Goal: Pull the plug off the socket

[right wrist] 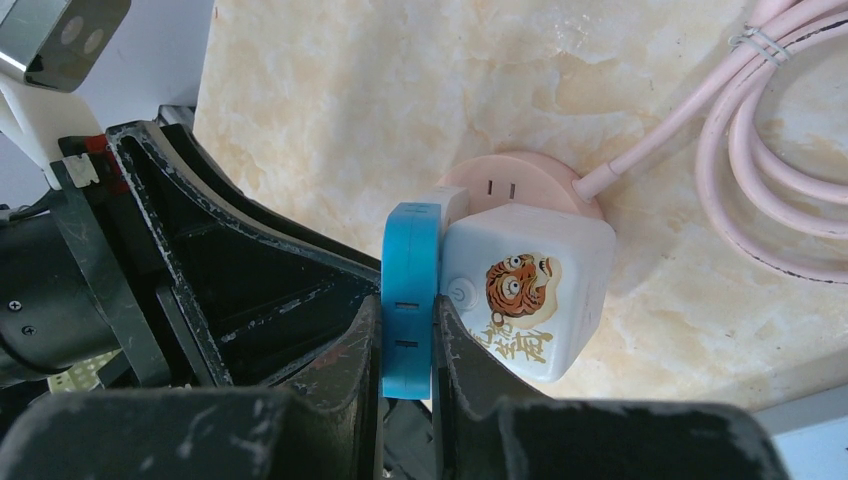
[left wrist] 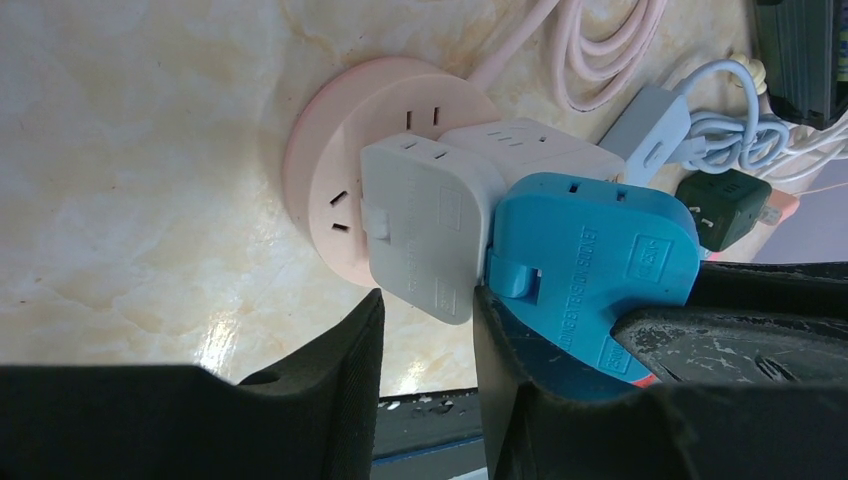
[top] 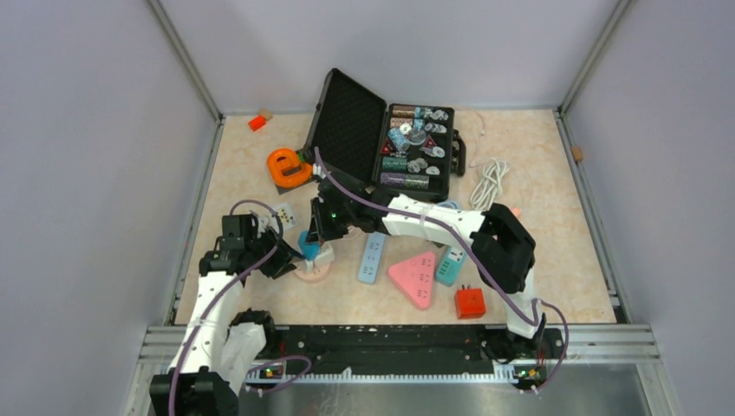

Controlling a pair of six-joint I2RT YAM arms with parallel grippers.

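Note:
My right gripper needs to let go of the blue plug on the table (top: 350, 252) (right wrist: 668, 372) between the white cube and the pale blue strip.
A round pink socket (left wrist: 325, 170) lies on the table, also in the top view (top: 312, 272) and the right wrist view (right wrist: 520, 180). A grey adapter (left wrist: 425, 225), a white cube with a tiger picture (right wrist: 525, 290) and a blue plug (right wrist: 408, 290) stand together on it. My right gripper (right wrist: 408, 335) is shut on the blue plug (left wrist: 590, 250), one finger on each flat side. My left gripper (left wrist: 428, 315) is open at the socket's near edge, and the grey adapter's lower corner sits between its fingertips. In the top view both grippers, left (top: 282, 258) and right (top: 322, 227), meet over the socket.
A pink cable (right wrist: 760, 150) coils off the socket. An open black case (top: 381, 139) and an orange object (top: 289, 167) lie behind. To the right are a pale blue strip (top: 372, 257), a pink triangular strip (top: 414, 277), a teal strip (top: 451, 264), a red cube (top: 470, 302) and a white cable (top: 491, 180).

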